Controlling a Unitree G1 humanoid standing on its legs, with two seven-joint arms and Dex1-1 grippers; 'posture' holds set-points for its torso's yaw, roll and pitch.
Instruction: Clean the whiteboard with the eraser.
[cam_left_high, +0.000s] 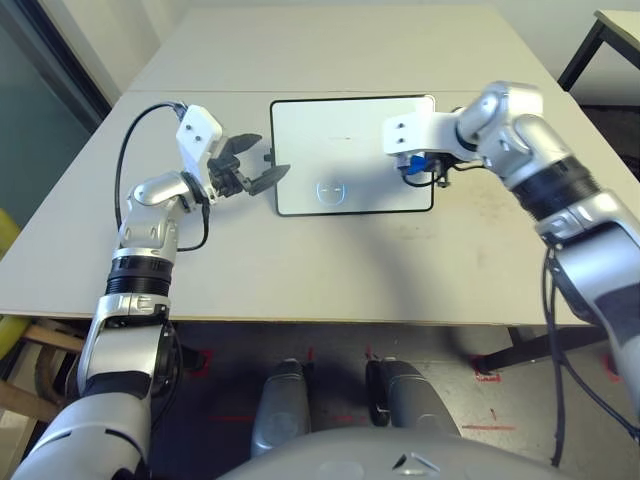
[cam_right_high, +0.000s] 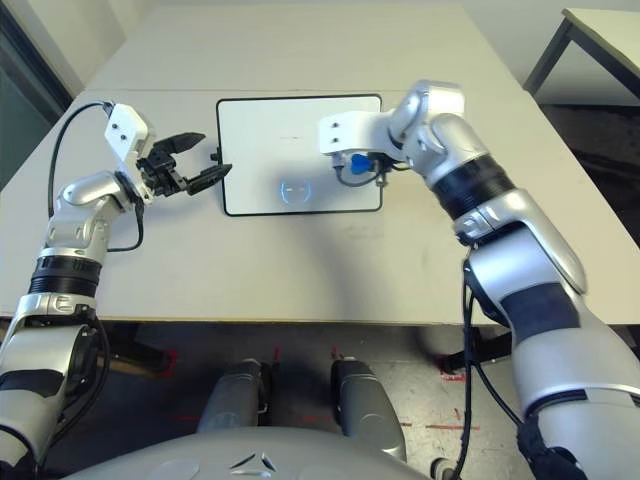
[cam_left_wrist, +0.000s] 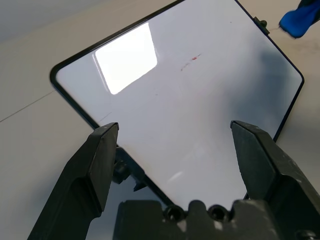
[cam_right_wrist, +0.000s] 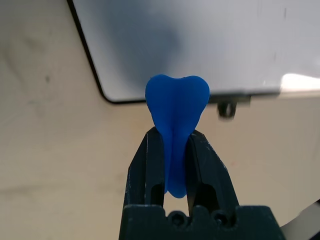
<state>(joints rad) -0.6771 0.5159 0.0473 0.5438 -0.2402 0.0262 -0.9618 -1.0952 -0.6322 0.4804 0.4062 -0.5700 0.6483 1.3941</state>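
Observation:
My right gripper is going to the bare table (cam_left_high: 481, 202) (cam_right_wrist: 117, 192) beside the whiteboard's front corner, past its knob side. It will let go of the blue eraser there.
The whiteboard (cam_left_high: 350, 150) lies flat on the table, white with a thin black frame, and a faint red mark (cam_left_wrist: 195, 58) shows on it. My right gripper (cam_right_wrist: 172, 137) is shut on the blue eraser (cam_right_wrist: 176, 107), which it holds by its narrow middle. The eraser (cam_left_high: 417, 162) hangs at the board's right edge, close to a small black side knob (cam_right_wrist: 227, 107). My left gripper (cam_left_high: 268, 157) is open at the board's left edge, its fingers (cam_left_wrist: 102, 155) spread wide with nothing between them.
The beige table (cam_left_high: 300, 260) has bare room in front of the board and behind it. Its front edge runs just ahead of my body. A black cable (cam_left_high: 130, 150) loops off my left wrist. A second table (cam_left_high: 615, 30) stands at the far right.

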